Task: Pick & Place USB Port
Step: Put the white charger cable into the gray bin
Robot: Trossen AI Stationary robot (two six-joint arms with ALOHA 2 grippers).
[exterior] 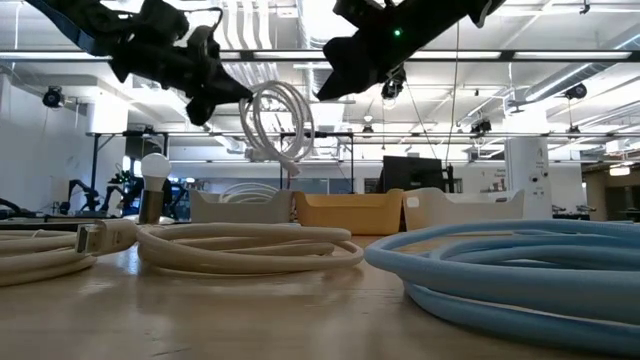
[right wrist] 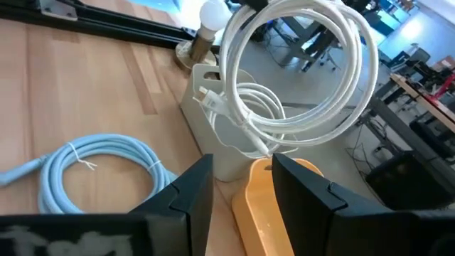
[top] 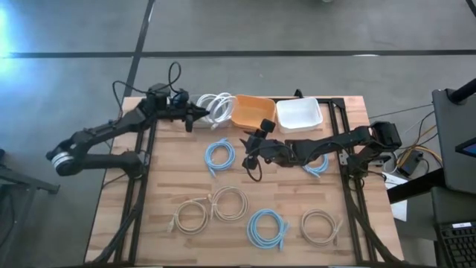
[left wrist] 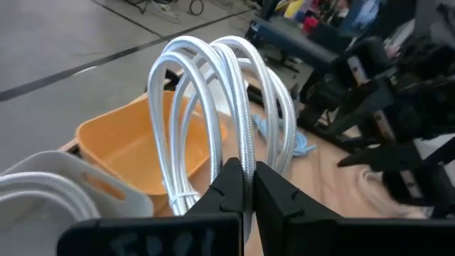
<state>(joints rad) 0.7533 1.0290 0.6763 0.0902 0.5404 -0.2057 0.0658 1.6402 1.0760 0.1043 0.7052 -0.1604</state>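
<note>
I will use my left gripper to let go of the white coiled cable on top of the other white cable (top: 211,107) (left wrist: 50,204) inside the gray bin. The coiled cable now hangs over that bin.
My left gripper (top: 192,113) is at the far side of the table, shut on a white coiled cable (top: 216,108). The coil hangs in the air (exterior: 280,120) over a gray bin (right wrist: 213,135) that holds another white cable (right wrist: 256,99). An orange bin (top: 251,112) and a white bin (top: 299,114) stand to the right of it. My right gripper (top: 253,149) is open and empty (right wrist: 242,185) above the table's middle, pointing toward the bins. My left gripper pinches several strands of the white coil on one side of its loop (left wrist: 245,160) between its two fingers. The fingers come from the table's left, across the strands. The coil is lifted clear and stands as an open loop beyond the fingertips.
Light blue cable coils lie at the middle (top: 219,155), near the front (top: 266,227) and under the right arm (top: 316,165). Beige coils lie toward the front (top: 192,216) (top: 229,202) (top: 321,225). A bulb-like object (right wrist: 210,18) stands by the bins.
</note>
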